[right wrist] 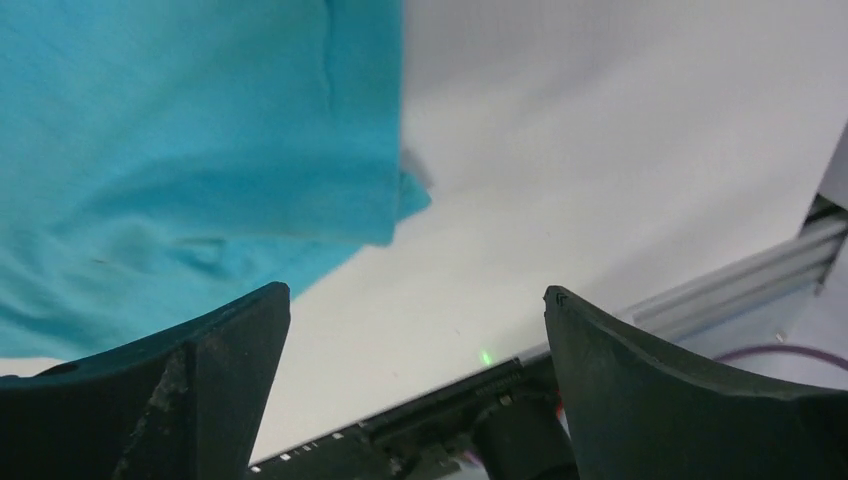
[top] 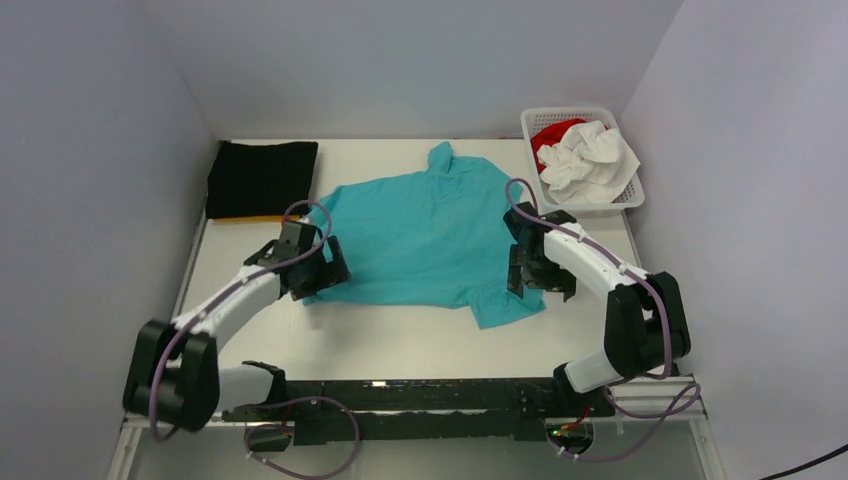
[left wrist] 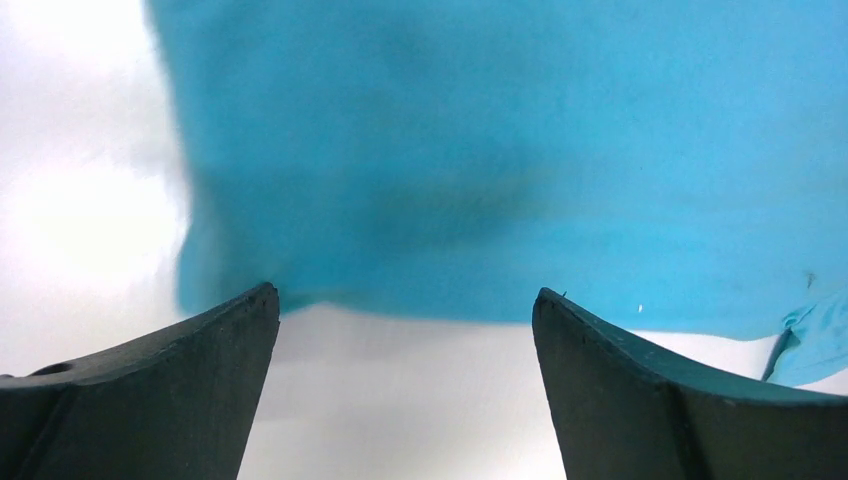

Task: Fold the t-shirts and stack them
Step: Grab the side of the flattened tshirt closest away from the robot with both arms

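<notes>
The fingers of my left gripper are above the turquoise t-shirt's near edge, inside the t-shirt's corner, so I need to pinch the corner itself (top: 309,299) with that left gripper before the lift.
A turquoise t-shirt (top: 420,235) lies spread flat across the middle of the table, one sleeve pointing to the back and one toward the near right. My left gripper (top: 322,272) hovers open at the shirt's near-left corner; in the left wrist view the turquoise cloth (left wrist: 500,150) fills the area beyond the empty jaws. My right gripper (top: 535,275) stands open at the shirt's right edge, above the near sleeve (right wrist: 180,150), nothing between its fingers. A folded black t-shirt (top: 262,177) lies at the back left on an orange-yellow one (top: 245,219).
A white lattice basket (top: 628,195) at the back right holds a crumpled white shirt (top: 590,160) and a red one (top: 550,135). Grey walls close in the left, back and right. A black rail (top: 420,400) runs along the table's near edge.
</notes>
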`<action>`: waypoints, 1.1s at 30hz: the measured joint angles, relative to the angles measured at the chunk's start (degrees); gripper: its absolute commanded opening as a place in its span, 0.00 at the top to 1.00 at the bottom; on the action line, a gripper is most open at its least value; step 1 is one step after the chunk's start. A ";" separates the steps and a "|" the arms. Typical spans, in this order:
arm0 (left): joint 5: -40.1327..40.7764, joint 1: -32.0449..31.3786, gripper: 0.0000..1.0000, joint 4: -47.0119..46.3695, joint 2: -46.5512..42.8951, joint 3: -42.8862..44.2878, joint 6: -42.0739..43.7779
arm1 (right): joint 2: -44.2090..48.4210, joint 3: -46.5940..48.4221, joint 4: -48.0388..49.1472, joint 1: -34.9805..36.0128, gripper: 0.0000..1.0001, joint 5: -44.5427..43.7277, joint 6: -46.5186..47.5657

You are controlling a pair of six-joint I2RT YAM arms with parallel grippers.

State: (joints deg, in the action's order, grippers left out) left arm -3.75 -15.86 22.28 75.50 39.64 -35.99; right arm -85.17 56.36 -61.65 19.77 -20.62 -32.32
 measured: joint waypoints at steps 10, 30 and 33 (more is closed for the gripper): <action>14.40 0.92 0.04 12.61 -21.79 -8.26 -10.03 | 13.27 -3.37 15.98 -1.64 0.00 0.76 -0.09; 8.13 9.90 0.59 -12.81 -17.75 -20.68 -13.86 | 19.41 -13.09 24.28 -3.23 0.00 4.66 -2.08; 5.62 9.94 0.72 -17.00 -14.19 -20.33 -13.20 | 19.85 -14.01 24.26 -3.37 0.00 4.63 -2.60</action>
State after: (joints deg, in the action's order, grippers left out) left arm 1.87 -5.91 5.28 61.32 19.31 -49.19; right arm -65.32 42.35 -37.39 16.40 -15.99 -34.92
